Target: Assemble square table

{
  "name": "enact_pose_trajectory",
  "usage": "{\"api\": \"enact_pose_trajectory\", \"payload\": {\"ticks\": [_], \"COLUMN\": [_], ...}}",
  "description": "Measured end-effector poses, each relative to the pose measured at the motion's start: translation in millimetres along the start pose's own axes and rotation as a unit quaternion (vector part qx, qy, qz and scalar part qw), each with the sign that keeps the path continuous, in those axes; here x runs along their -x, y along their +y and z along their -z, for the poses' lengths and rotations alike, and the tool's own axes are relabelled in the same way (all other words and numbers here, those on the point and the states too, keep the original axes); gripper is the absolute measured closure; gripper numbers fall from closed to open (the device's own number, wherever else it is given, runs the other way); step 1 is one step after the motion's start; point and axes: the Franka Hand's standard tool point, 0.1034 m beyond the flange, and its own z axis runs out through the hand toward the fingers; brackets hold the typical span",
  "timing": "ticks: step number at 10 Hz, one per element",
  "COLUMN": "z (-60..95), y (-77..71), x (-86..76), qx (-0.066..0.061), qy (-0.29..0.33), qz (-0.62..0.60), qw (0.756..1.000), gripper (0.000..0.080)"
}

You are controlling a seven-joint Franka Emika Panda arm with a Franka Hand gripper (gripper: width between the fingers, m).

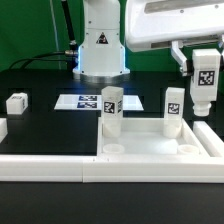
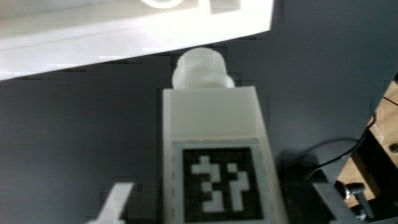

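Note:
Next, the gripper releases the third leg upright in the tabletop's empty front corner hole (image 1: 189, 150) (image 2: 164, 3) that is nearest below it.
The white square tabletop (image 1: 150, 150) lies with its raised rim up near the front of the table. Two tagged white legs (image 1: 110, 111) (image 1: 174, 110) stand upright in it. Above the tabletop's corner at the exterior view's right, a third leg (image 1: 205, 88) hangs in the air with my gripper (image 1: 200, 62) shut on it. In the wrist view this leg (image 2: 214, 140) runs between the fingers (image 2: 118, 203), its round peg pointing toward the tabletop (image 2: 125, 40), and my gripper (image 2: 222, 205) holds its tagged end.
A loose leg (image 1: 16, 102) lies at the exterior view's left, with another white block (image 1: 2, 128) at the edge. The marker board (image 1: 88, 101) lies before the robot base (image 1: 100, 50). A long white border rail (image 1: 40, 166) runs along the front.

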Motion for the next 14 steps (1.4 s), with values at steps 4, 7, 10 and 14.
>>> {"api": "enact_pose_trajectory", "payload": {"ticks": [4,7,10,14], "z": [-23.0,-29.2,-38.3,-43.4], "y": [16.6,14.9,10.6,14.5], "x": [13.7,22.8,35.3,41.3], "qx": [0.011,0.010,0.008,0.012], "qy": [0.020,0.020,0.014,0.009], "qz": [0.029,0.038,0.040,0.051], "qw": [0.999,0.999,0.999,0.999], "gripper": [0.0507,0.0507,0.0507,0.0507]}}
